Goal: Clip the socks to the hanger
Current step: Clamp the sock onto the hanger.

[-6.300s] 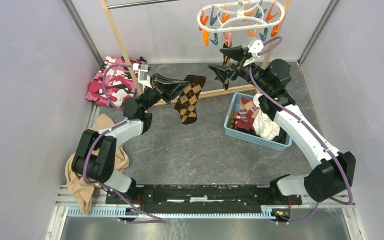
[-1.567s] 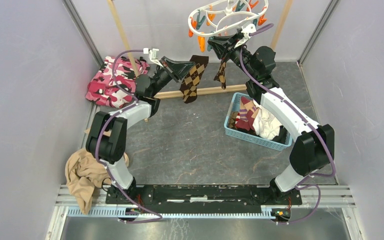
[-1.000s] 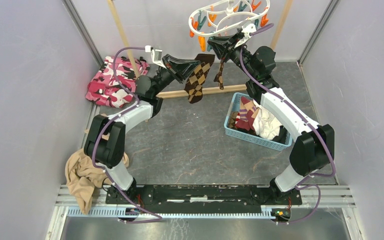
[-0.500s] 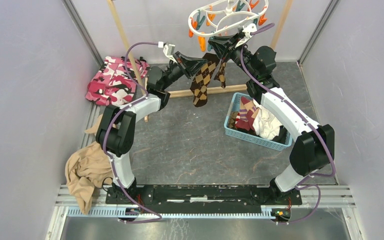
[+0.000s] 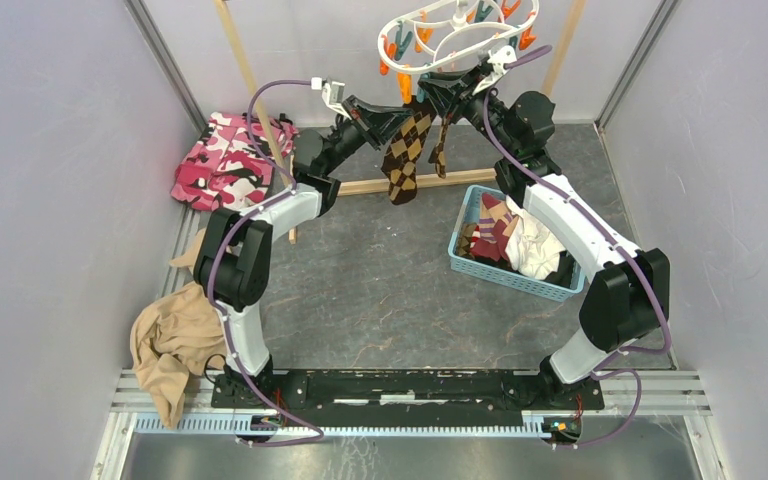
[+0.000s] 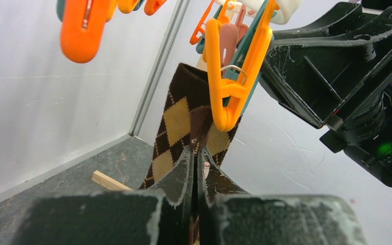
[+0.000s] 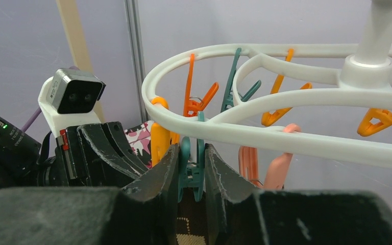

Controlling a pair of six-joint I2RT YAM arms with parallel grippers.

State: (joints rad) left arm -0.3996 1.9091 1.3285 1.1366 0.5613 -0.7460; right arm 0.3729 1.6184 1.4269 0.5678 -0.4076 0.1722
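Observation:
The left gripper needs to release the argyle sock so that it hangs under the teal clothespin beside the orange clothespin point(image 5: 434, 135).
My left gripper point(image 6: 195, 153) is shut on the cuff of a brown and tan argyle sock point(image 6: 176, 127) and holds it up just under the hanger's orange clothespin point(image 6: 229, 87). In the top view that sock point(image 5: 403, 155) hangs from the left gripper point(image 5: 396, 120), beside a second argyle sock point(image 5: 441, 140) dangling from the white oval hanger point(image 5: 455, 30). My right gripper point(image 7: 191, 153) is shut on a teal clothespin point(image 7: 192, 171) under the hanger ring point(image 7: 265, 135), squeezing its handles. Argyle fabric point(image 7: 191, 224) shows right below that pin.
A blue basket point(image 5: 558, 288) with several socks sits right of centre. Pink camouflage cloth point(image 5: 230, 160) lies at the back left and a tan garment point(image 5: 170, 345) at the near left. The wooden rack's post point(image 5: 250, 90) and base bar point(image 5: 440, 180) stand behind the arms.
The left arm has carried the argyle sock forward and to the right, bringing its cuff under the hanger's pins. The right gripper has closed on the teal clothespin.

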